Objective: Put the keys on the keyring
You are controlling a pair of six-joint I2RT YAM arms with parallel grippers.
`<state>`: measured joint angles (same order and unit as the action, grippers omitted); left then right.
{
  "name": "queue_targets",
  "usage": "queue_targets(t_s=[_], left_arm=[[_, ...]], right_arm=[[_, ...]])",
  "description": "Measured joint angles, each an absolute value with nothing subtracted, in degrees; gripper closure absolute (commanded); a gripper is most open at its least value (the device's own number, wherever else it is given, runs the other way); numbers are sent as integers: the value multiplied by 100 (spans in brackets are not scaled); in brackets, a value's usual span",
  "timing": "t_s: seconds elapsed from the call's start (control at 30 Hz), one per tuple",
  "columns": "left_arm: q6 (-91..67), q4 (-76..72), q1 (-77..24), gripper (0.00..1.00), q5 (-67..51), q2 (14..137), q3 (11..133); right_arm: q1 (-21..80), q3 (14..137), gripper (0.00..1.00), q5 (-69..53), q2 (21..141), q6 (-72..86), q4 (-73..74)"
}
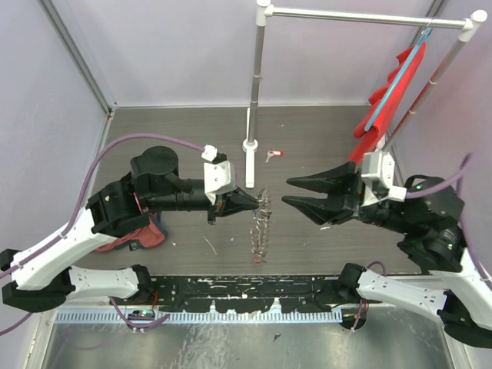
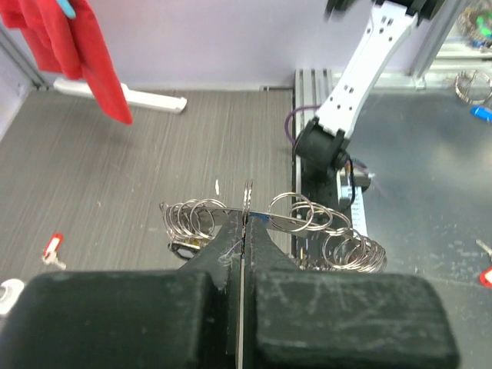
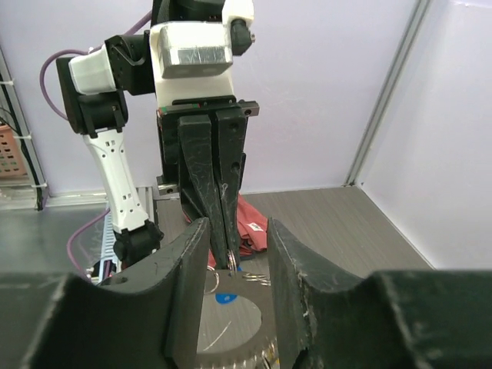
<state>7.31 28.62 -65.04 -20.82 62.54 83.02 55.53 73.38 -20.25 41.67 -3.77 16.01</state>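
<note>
The robot's right gripper will close on the thin ring (image 1: 259, 203) (image 3: 232, 263) at the top of the keyring, next to the ends of the left gripper's fingers.
The keyring (image 1: 263, 223) is a large silvery loop strung with many small rings, raised on edge over the middle of the table. My left gripper (image 1: 252, 203) is shut on its upper part. In the left wrist view the gripper (image 2: 244, 223) pinches a thin ring on the loop's band (image 2: 300, 219). My right gripper (image 1: 286, 192) is open and empty, just right of the keyring. In the right wrist view its jaws (image 3: 238, 231) stand either side of the left fingers (image 3: 219, 200), above the band (image 3: 231, 327). A red-tagged key (image 1: 273, 155) lies near the pole base and shows in the left wrist view (image 2: 52, 247).
A white rack pole stands on its base (image 1: 250, 144) behind the keyring. A red cloth (image 1: 392, 84) hangs from the rack at the right. Another red cloth (image 1: 138, 234) lies under the left arm. A black rail (image 1: 246, 292) runs along the near edge.
</note>
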Motion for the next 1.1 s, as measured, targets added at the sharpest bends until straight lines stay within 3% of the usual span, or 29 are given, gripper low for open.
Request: queue_targets(t_s=[0.2,0.43,0.7,1.1], left_arm=[[1120,4130,-6504,100,-1935,6578,9126],[1380,5612,-6504,100,-1761,7229,10073],[1496,6650,-6504,100,-1426,7765,10560],[1527,7067,-6504,100,-1315,7846,10753]], right_arm=[[5553,8305,56,-1890,4397,-473,2790],[5553,8396,55,-2047,5070,-462,3618],[5553,7745,56,-2342,5391,-327,3636],[5553,7229,56,-2427,5387,-158,3190]])
